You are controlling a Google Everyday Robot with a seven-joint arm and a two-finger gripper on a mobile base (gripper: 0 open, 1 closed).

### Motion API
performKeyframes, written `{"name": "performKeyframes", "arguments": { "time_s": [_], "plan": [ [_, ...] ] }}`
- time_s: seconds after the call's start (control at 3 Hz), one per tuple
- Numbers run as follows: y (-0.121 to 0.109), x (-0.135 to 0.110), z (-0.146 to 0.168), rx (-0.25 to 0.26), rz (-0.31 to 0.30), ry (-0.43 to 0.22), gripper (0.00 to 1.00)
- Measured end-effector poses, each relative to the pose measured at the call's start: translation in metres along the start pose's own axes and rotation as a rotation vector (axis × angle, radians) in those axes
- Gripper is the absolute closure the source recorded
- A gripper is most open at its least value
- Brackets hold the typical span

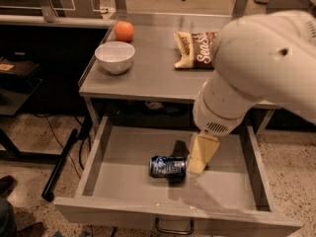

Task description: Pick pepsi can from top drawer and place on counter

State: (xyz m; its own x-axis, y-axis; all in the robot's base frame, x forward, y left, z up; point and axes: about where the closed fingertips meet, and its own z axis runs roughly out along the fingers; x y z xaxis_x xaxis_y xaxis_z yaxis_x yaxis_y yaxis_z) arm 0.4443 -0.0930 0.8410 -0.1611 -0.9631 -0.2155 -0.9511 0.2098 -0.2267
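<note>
My gripper will move next over the middle of the pepsi can [170,167] in the open top drawer, and there it should close on the can.
The pepsi can [167,166] lies on its side on the floor of the open top drawer [123,154], near the middle. My gripper [193,157] hangs down over the drawer from the big white arm [256,68] and is still well above the can, not yet touching it. The arm covers the right part of the counter [148,80], which stands above the drawer.
On the counter are a white bowl [114,57], an orange [124,31] behind it, and a brown snack bag [193,49] partly hidden by the arm. The drawer's dark loop handle [174,227] is at its front. A black rod [61,162] leans at the left on the floor.
</note>
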Motion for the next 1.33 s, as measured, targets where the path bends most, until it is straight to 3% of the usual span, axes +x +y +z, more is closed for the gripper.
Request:
{"name": "performKeyframes", "arguments": {
  "time_s": [1.0,1.33],
  "plan": [
    [-0.012,-0.019,0.099,-0.071,0.001,-0.019,0.0],
    [-0.005,-0.018,0.102,-0.077,-0.005,-0.017,0.0]
  ]
}}
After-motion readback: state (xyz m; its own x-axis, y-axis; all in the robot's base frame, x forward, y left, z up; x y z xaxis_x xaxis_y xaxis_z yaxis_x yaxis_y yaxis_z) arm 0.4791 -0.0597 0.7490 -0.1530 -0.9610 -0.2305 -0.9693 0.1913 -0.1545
